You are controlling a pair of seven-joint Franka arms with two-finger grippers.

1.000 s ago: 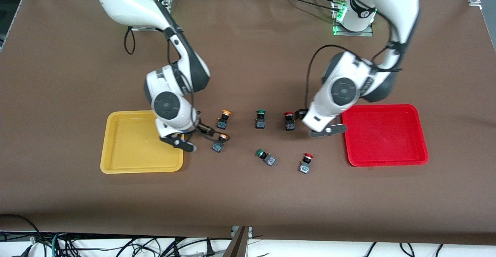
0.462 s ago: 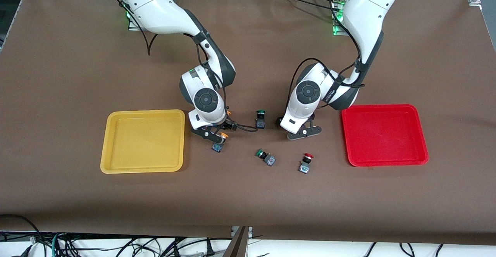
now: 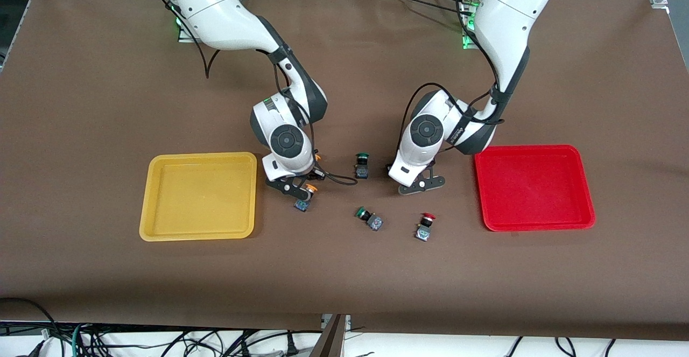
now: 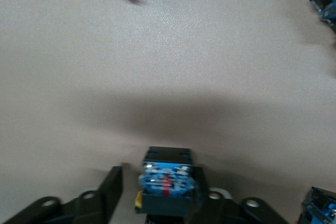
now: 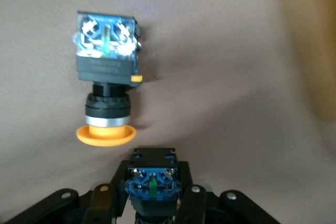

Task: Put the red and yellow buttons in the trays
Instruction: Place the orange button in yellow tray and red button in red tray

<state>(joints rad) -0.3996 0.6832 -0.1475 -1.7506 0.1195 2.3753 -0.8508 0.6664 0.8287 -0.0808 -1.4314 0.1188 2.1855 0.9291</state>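
My right gripper is going to release the yellow button in the yellow tray's half (image 3: 172, 192) that is farthest away from the green-capped buttons.
My right gripper (image 3: 295, 183) is low on the table beside the yellow tray (image 3: 156, 228). In the right wrist view it (image 5: 155, 177) is shut on the dark body of a yellow button (image 5: 152, 184) whose cap is hidden. A second yellow button (image 3: 304, 198) lies on its side just past it, also in the right wrist view (image 5: 107, 90). My left gripper (image 3: 419, 180) is low on the table near the red tray (image 3: 538, 225). It (image 4: 157, 182) is open around a red button's body (image 4: 167, 182), with a gap on one side. Another red button (image 3: 425, 226) lies on its side nearer the camera.
Two green-capped buttons lie on their sides between my grippers, one nearer the camera. Both trays hold nothing. Each arm's cable loops close beside its hand.
Both arms swung in toward the table's middle: the right gripper went from the yellow tray's edge to the yellow button, the left from beside the red tray to the red button. Since half a second ago, almost still.
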